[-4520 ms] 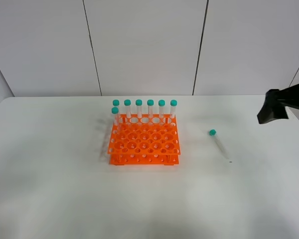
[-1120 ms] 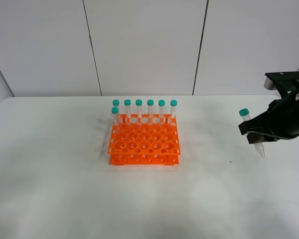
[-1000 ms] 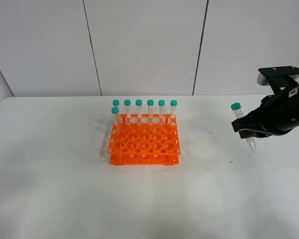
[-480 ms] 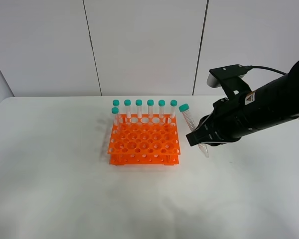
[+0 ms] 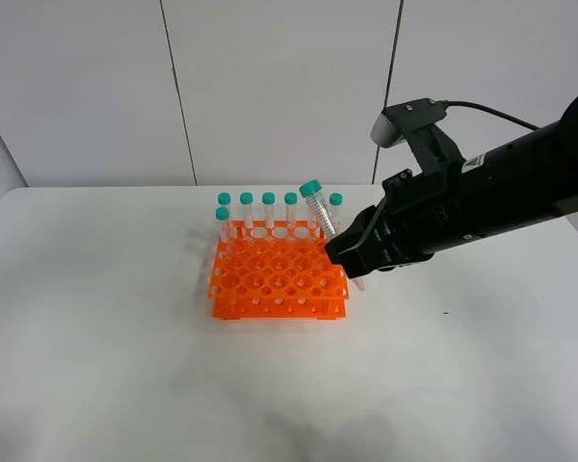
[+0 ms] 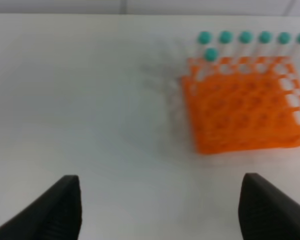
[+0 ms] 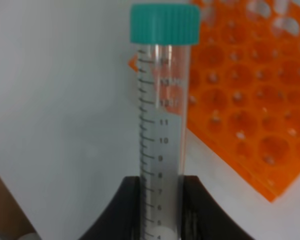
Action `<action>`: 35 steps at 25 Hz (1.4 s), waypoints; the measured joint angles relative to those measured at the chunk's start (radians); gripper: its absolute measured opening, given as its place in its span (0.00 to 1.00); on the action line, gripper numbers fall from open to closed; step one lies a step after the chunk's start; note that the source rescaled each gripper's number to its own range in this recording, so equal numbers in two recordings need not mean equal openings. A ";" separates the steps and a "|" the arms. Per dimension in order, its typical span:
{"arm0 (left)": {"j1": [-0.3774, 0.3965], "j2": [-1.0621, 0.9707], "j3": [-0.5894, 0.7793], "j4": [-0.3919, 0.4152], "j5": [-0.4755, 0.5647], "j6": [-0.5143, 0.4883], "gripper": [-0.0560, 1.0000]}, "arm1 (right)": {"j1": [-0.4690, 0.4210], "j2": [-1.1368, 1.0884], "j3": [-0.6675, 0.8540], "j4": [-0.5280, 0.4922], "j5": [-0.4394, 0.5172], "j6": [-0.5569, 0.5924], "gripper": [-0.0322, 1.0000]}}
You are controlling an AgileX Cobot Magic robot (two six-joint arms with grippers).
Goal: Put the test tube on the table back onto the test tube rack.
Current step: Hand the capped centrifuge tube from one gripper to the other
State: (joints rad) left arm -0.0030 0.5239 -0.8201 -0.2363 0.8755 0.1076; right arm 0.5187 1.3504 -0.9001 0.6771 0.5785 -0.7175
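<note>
I will close my left gripper on the teal cap (image 5: 310, 188) of the tilted test tube, because my right gripper holds the tube lower down.
My right gripper (image 5: 354, 255) is shut on the test tube (image 5: 320, 214), a clear tube with a teal cap (image 5: 311, 188). It holds the tube tilted in the air over the right edge of the orange test tube rack (image 5: 270, 277). The right wrist view shows the tube (image 7: 162, 125) clamped between two black fingers (image 7: 131, 210), with the rack (image 7: 250, 100) beside it. Several identical teal-capped tubes (image 5: 269, 207) stand in the rack's back row. My left gripper (image 6: 160, 210) is open and empty above the white table (image 6: 90, 100), short of the rack (image 6: 245, 117).
The table (image 5: 96, 337) is bare white around the rack. A grey panelled wall (image 5: 270, 87) stands behind the table's far edge. The right arm (image 5: 482, 207) reaches in from the right over the table.
The tube lay on the table right of the rack 4.5 s ago. In the last second my right gripper has carried it leftward to the rack's right edge.
</note>
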 joint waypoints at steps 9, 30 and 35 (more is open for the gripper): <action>0.000 0.474 -0.005 -0.608 -0.197 0.488 0.99 | 0.000 0.104 0.000 0.224 0.121 -0.329 0.06; -0.353 0.902 -0.005 -1.261 -0.275 1.059 0.99 | 0.000 0.106 0.000 0.320 0.083 -0.380 0.06; -0.400 0.922 -0.005 -1.367 -0.285 1.135 0.99 | 0.000 0.106 0.000 0.320 0.083 -0.380 0.06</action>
State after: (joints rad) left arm -0.4031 1.4454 -0.8247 -1.6037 0.5908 1.2423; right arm 0.5187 1.4559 -0.9005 0.9969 0.6611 -1.0978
